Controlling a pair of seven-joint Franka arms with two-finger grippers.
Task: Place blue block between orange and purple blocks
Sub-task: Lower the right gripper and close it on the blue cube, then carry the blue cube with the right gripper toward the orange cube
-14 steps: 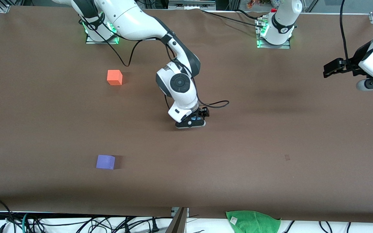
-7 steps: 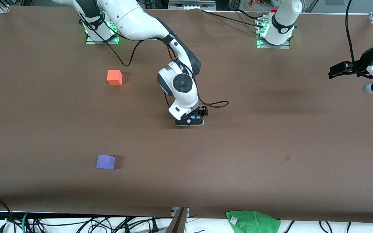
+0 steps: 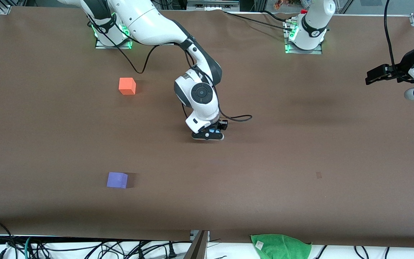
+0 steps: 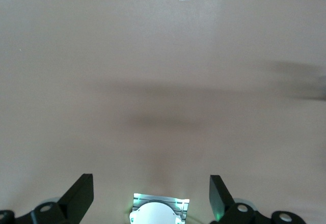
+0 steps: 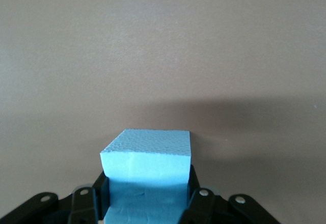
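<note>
The blue block, now low at the table's middle, will be set down by my right gripper on the brown table halfway (image 3: pixel 122 131) between the orange and purple blocks.
The sky-blue block (image 5: pixel 147 165) sits between the fingers of my right gripper (image 5: pixel 146 186), which is shut on its two sides. In the front view that gripper (image 3: pixel 208 135) is low at the middle of the table, with only a sliver of the blue block (image 3: pixel 212 131) showing. The orange block (image 3: pixel 127 86) lies toward the right arm's end, farther from the front camera. The purple block (image 3: pixel 117 180) lies nearer to that camera, roughly in line with the orange one. My left gripper (image 3: pixel 372 76) hangs open over the left arm's end of the table, its jaws (image 4: pixel 150 188) holding nothing.
A green cloth (image 3: pixel 280 246) lies at the table's front edge. A black cable (image 3: pixel 241 117) loops from the right wrist onto the table. A small pale mark (image 3: pixel 318 175) shows on the brown cover. The left arm's base (image 4: pixel 158 211) shows in the left wrist view.
My right gripper has shut on the blue block and shifted slightly toward the robots' bases. The left arm drew back a little toward its end of the table.
</note>
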